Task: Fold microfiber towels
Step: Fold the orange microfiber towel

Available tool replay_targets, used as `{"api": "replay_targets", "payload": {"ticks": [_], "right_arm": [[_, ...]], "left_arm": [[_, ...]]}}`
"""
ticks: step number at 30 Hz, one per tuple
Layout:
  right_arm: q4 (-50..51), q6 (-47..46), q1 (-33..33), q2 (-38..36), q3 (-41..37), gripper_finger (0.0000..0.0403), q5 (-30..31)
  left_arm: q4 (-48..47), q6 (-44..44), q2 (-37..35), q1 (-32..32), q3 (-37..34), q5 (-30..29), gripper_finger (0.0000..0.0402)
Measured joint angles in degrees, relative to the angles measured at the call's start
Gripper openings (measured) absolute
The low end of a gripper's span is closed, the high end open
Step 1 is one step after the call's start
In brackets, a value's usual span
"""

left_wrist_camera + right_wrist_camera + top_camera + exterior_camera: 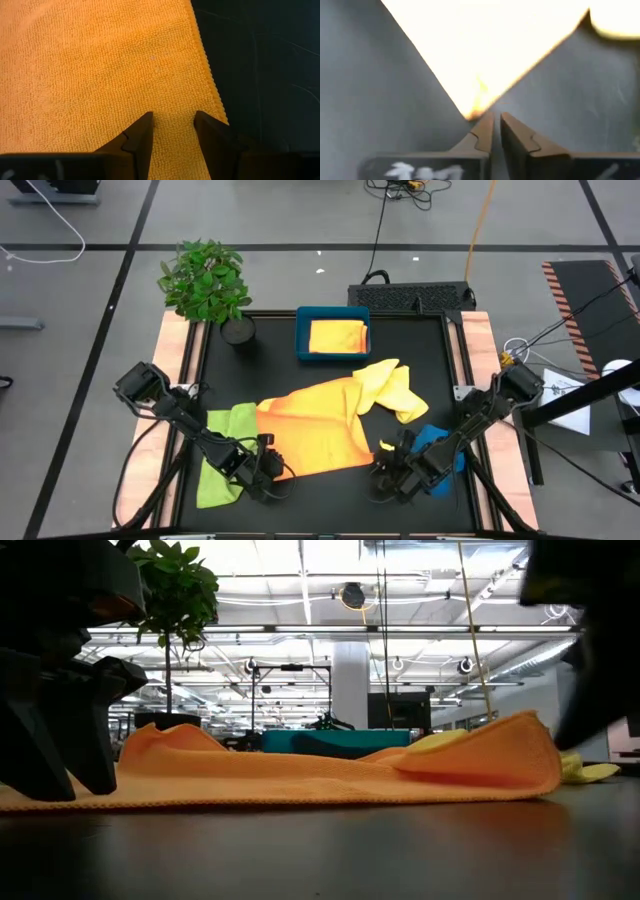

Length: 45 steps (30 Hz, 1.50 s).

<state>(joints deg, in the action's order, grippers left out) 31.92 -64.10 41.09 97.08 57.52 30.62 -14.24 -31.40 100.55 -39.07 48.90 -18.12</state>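
The fingers of my right gripper are closed beside the orange towel's raised corner, so I will open them and grip that corner (474,111) to pull the towel flat.
The orange towel (315,430) lies spread on the black table, its right end humped up (530,745). My left gripper (172,122) stands open on its near left part, close to the hemmed edge. My right gripper (496,117) is shut at the towel's near right corner (472,110), with nothing between its fingers. Under my left arm lies the lime green towel (225,465), flat on the table. The pale yellow towel (392,385) lies crumpled at the orange one's far right. The blue towel (435,442) is partly hidden under my right arm. The golden yellow one (338,337) lies folded in the tray. My left gripper has its two open fingertips (137,137) set down on the orange towel's top face (172,137), a little in from its hemmed edge. The fingers slant down from the table's near left. The towel lies flat on the table under them. My right gripper has its tips beside the towel's corner; whether they touch it I cannot tell.
A teal tray (303,340) stands at the far middle of the table, and a potted plant (205,280) at the far left corner. Wooden rails (175,370) run along the table's left and right sides. Bare black table shows along the near edge (320,850).
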Motion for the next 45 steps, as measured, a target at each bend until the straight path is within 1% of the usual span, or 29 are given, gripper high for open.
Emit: {"api": "replay_targets", "payload": {"ticks": [5, 12, 13, 16, 18, 22, 27, 30, 33, 37, 39, 42, 45], "right_arm": [[-5.4, 8.2, -3.0, -2.7, 0.0, 0.0072, 0.4], [-11.3, 14.9, -6.4, -4.1, 0.0, 0.0138, 0.7], [-13.1, 16.3, -7.0, -3.7, 0.0, 0.0147, -0.1], [-19.5, 21.6, -8.4, -1.6, 0.0, 0.0168, -6.0], [-22.0, 24.4, -8.8, 0.2, 0.0, 0.0177, -9.0], [-19.8, 25.9, -8.8, 3.0, 0.0, 0.0179, -9.9], [-15.4, 23.4, -8.9, 3.8, 0.0, 0.0166, -9.4], [-10.6, 19.9, -8.8, 3.8, 0.0, 0.0148, -8.0], [-6.5, 17.1, -8.8, 3.8, 0.0, 0.0108, -8.1], [-5.5, 15.4, -8.1, 3.8, 0.0, 0.0026, -7.9], [-5.5, 14.4, -7.3, 3.8, 0.0, 0.0009, -6.9], [-4.0, 7.1, -5.8, 3.8, 0.0, 0.0008, -5.0], [-0.9, -4.9, -3.5, 3.8, 0.0, 0.0002, -3.1]], "left_arm": [[0.8, 0.2, 0.0, 0.0, 0.0, 0.4, 0.0152], [0.9, 1.1, 0.0, 0.0, 0.0, 0.4, 0.0152], [0.9, 1.1, 0.0, 0.0, 0.0, 0.4, 0.0152], [1.0, 1.1, 0.0, 0.0, 0.0, 0.3, 0.0152], [1.1, 1.1, 0.0, 0.0, 0.0, 0.3, 0.0152], [1.1, 1.1, 0.0, 0.0, 0.0, 0.3, 0.0152], [1.1, 1.1, 0.0, 0.0, 0.0, 0.3, 0.0152], [1.1, 1.1, 0.0, 0.0, 0.0, 0.3, 0.0152], [1.2, 1.1, 0.0, 0.0, 0.0, 0.3, 0.0152], [1.2, 1.1, 0.0, 0.0, 0.0, 0.3, 0.0152], [1.2, 1.0, 0.0, 0.0, 0.0, 0.3, 0.0152], [1.2, 0.3, 0.0, 0.0, 0.0, 0.3, 0.0152], [1.2, 0.1, 0.1, -0.2, 0.0, 0.3, 0.0152]]}}
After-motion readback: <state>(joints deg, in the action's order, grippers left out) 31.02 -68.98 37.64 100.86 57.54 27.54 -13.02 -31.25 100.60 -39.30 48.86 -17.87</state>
